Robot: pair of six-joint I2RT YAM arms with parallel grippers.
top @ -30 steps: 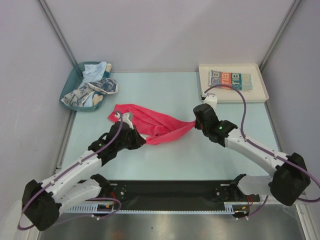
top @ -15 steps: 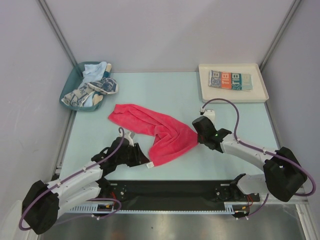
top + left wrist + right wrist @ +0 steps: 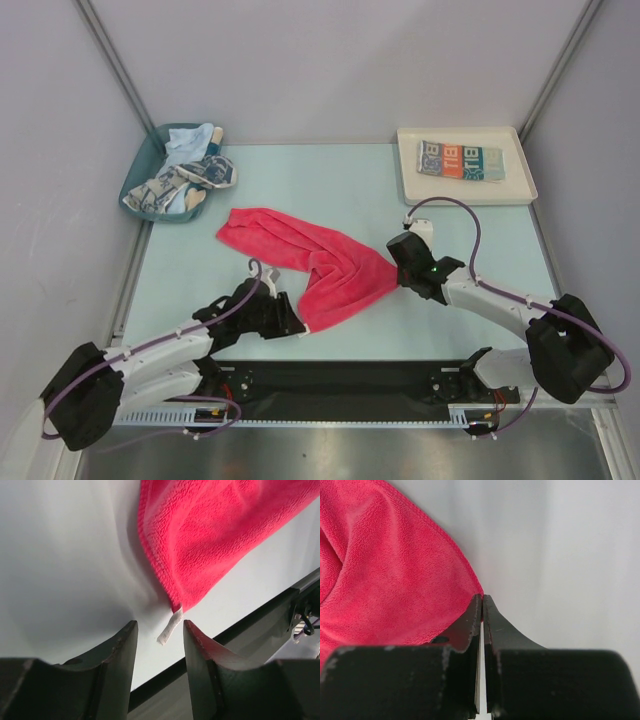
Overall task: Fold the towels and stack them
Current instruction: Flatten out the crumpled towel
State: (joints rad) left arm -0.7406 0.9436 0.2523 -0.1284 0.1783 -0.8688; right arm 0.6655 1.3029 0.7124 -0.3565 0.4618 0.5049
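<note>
The towel's white tag juts from its near corner toward my left gripper, so next I fold that corner inward, then grab the towel's cloth (image 3: 187, 597) beside the tag.
A plain red-pink towel (image 3: 310, 262) (image 3: 215, 535) (image 3: 385, 575) lies partly spread and twisted on the table. My right gripper (image 3: 393, 268) (image 3: 482, 596) is shut on its right corner. My left gripper (image 3: 298, 325) (image 3: 160, 625) stands open just short of the towel's near corner. The towel's white tag (image 3: 170, 627) lies on the table just ahead of those open fingertips, touching neither. A folded teal, white and orange lettered towel (image 3: 460, 160) rests in the white tray (image 3: 410, 185). A blue-and-white patterned towel (image 3: 185, 180) and a pale blue towel (image 3: 195, 140) sit crumpled in the teal bin (image 3: 142, 165).
The black rail at the table's near edge (image 3: 350, 380) (image 3: 260, 617) runs close behind the left gripper. Grey walls enclose the table on the left, right and back.
My left gripper has opened and let go of the red towel's near corner, which now lies on the table. Both arms drew nearer first, spreading the towel.
</note>
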